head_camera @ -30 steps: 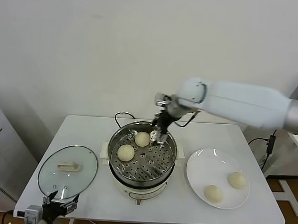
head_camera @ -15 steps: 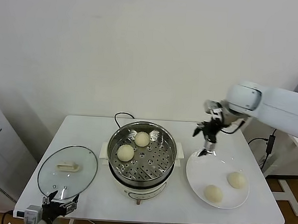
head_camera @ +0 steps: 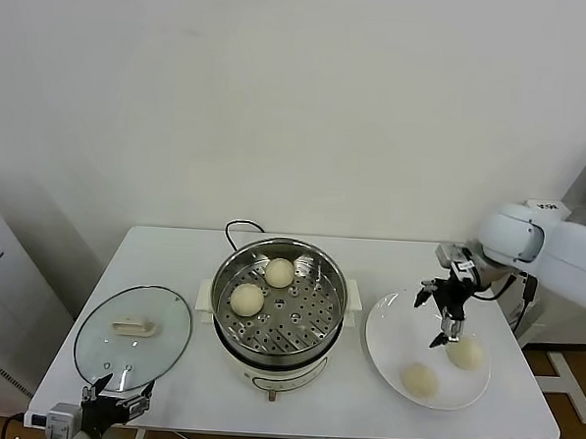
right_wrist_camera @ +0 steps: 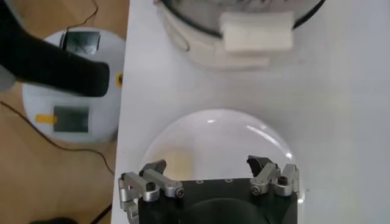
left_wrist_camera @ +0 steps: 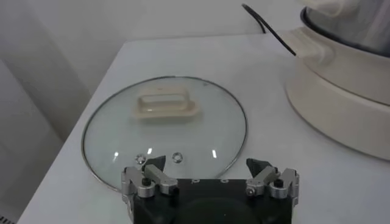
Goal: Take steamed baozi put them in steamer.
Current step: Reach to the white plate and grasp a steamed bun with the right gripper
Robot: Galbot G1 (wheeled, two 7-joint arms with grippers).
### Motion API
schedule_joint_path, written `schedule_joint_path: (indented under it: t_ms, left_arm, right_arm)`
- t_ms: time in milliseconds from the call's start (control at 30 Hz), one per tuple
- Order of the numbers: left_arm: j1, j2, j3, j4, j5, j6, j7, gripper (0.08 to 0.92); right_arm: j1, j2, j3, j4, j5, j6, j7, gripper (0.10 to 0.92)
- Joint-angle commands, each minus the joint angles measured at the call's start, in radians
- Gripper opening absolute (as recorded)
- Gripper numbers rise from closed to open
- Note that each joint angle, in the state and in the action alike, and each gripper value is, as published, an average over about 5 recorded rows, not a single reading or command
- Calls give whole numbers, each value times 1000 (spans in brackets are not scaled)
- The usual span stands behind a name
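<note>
The sides of the baozi (head_camera: 419,381) (right_wrist_camera: 177,163) on the white plate that lies nearer the steamer and the table's front edge will be gripped by my right gripper.
Two baozi (head_camera: 279,272) (head_camera: 248,299) lie on the perforated tray of the steel steamer (head_camera: 334,271) at the table's middle. Two more baozi (head_camera: 466,352) (head_camera: 420,379) lie on the white plate (head_camera: 396,318) to its right. My right gripper (head_camera: 438,318) is open and empty, hovering over the plate just left of the farther baozi. In the right wrist view the open gripper (right_wrist_camera: 208,170) looks down on the plate (right_wrist_camera: 244,137), with the steamer's handle (right_wrist_camera: 256,30) beyond. My left gripper (head_camera: 114,400) is parked open at the table's front left corner.
A round glass lid (head_camera: 134,335) with a cream handle lies left of the steamer; it fills the left wrist view (left_wrist_camera: 164,131) ahead of the left gripper (left_wrist_camera: 208,169). A black cord (head_camera: 242,226) runs behind the steamer. The table's right edge is close to the plate.
My right gripper has swung from over the steamer, where it left the second baozi, rightward and down to above the plate. The left arm has not moved.
</note>
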Motion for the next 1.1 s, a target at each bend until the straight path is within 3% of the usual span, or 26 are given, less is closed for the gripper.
schedule_joint_path:
  t_ms: [33,933,1100]
  left_arm:
    - [0,2,1,1,1,2,0,823]
    - [-5,4,6,8,3,9,-1,823]
    - [-2,2,7,8,6,10,-1,823]
  right_arm:
    - [-245,-33,166,-19,-139,25,-16,823]
    - [-504,24,379,-84,-236,17,16,819]
    - [-531,18,402,-82,-247,3,16,747]
